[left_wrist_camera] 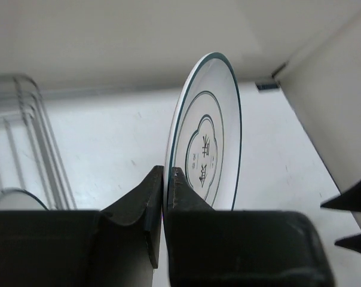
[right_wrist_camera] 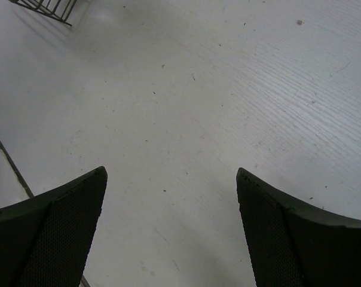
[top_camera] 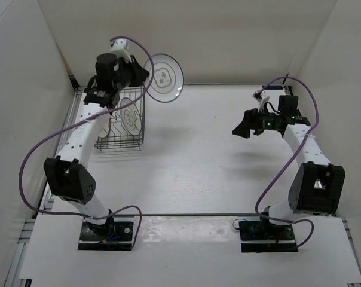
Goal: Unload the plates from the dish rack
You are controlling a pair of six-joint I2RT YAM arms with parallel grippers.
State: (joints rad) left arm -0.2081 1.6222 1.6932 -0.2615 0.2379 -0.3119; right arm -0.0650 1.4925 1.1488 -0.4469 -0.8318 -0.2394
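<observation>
Next, my left gripper sets the white plate on the bare table (top_camera: 186,133) beside the dish rack, on my right gripper's side. The plate now hangs upright near the back wall.
My left gripper (top_camera: 146,73) (left_wrist_camera: 167,173) is shut on the lower rim of a white plate (top_camera: 164,78) (left_wrist_camera: 210,137) with a dark rim and a dark centre motif. The plate hangs upright in the air near the back wall, to the right of the dish rack (top_camera: 124,122). Two more plates (top_camera: 131,113) (top_camera: 116,124) stand in the rack's slots. The rim of one plate (left_wrist_camera: 13,200) and the rack's wires (left_wrist_camera: 37,137) show at the left of the left wrist view. My right gripper (top_camera: 243,128) (right_wrist_camera: 171,176) is open over bare table, with nothing between its fingers.
White walls close the table in at the back (top_camera: 228,36), the left (top_camera: 25,89) and the right. The rack stands at the back left, against the left wall. One corner of the rack (right_wrist_camera: 49,7) shows at the top left of the right wrist view.
</observation>
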